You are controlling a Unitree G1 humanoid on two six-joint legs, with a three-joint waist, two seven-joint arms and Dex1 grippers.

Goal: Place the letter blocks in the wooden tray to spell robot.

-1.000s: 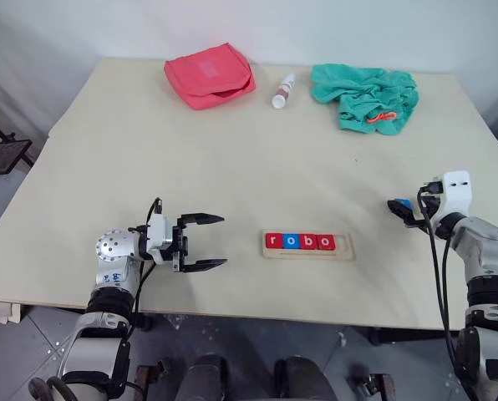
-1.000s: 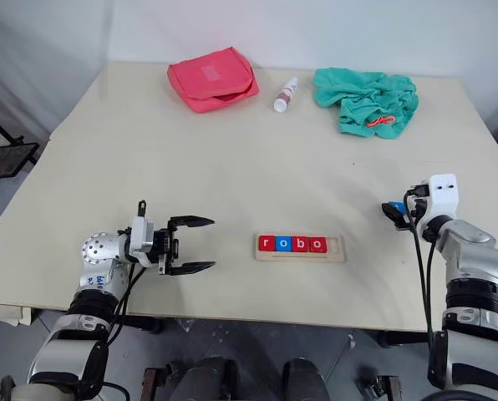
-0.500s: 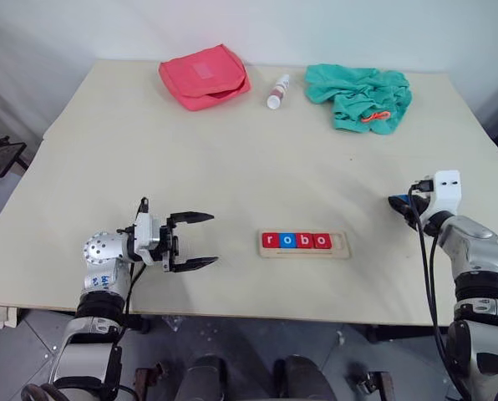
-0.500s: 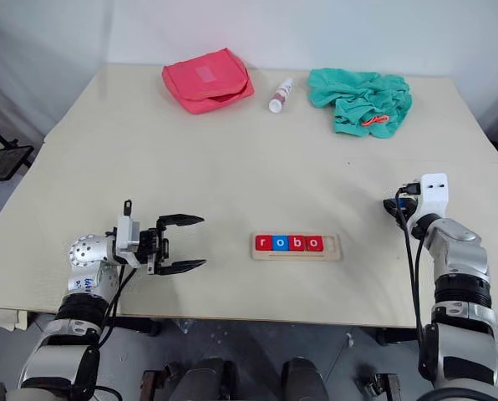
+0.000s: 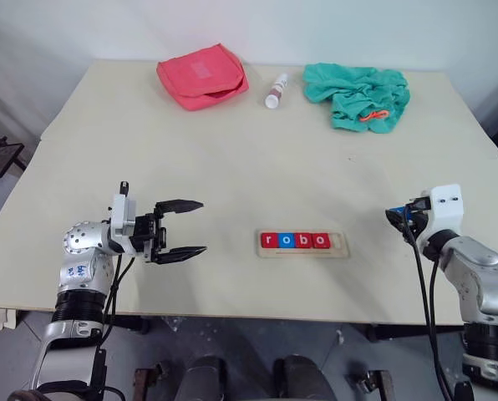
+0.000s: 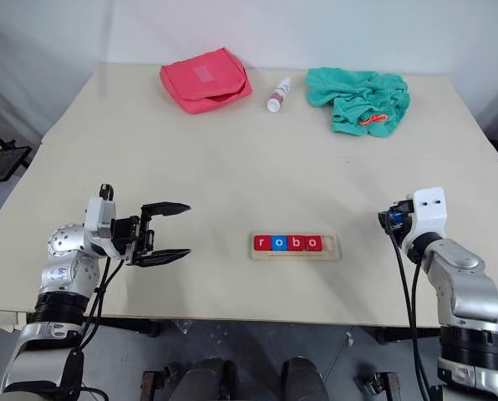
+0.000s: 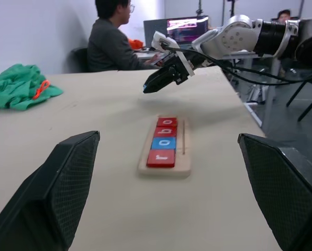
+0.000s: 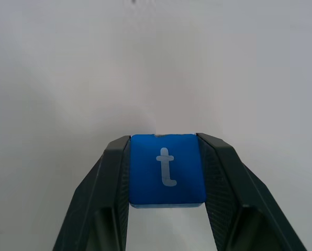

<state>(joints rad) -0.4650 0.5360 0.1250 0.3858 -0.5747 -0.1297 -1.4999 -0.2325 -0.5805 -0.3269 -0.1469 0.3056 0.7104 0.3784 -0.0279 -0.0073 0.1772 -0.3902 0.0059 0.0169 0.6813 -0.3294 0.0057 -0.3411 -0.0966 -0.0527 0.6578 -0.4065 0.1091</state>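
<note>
My right gripper should put the blue t block down and take its top and bottom edges [image 8: 164, 138], because it is pinching the side of the block that must meet red o.
The wooden tray [image 5: 341, 245] lies near the table's front edge, between my arms. Red r [image 5: 270, 241], blue o [image 5: 287, 241], red b [image 5: 304, 241] and red o [image 5: 321, 241] letter blocks fill it from its left end; its right end slot is bare. To its right, just above the table, my right gripper [image 5: 397, 215] is shut on the blue t block [image 8: 167, 170], which sits flat between both fingers. Left of the tray, my left gripper [image 5: 200, 226] points at it, open, with nothing between its fingers [image 7: 62, 188].
Along the far edge lie a red pouch [image 5: 202, 73], a small white bottle [image 5: 273, 90] and a crumpled green cloth [image 5: 358, 96]. Bare tabletop [image 5: 232, 159] stretches between them and the tray. Beyond the table's right side a person [image 7: 111, 42] sits at a desk with monitors.
My right gripper has shut on the blue t block and drawn back toward me and to the left with it. My left gripper has drifted left and slightly up, still open.
</note>
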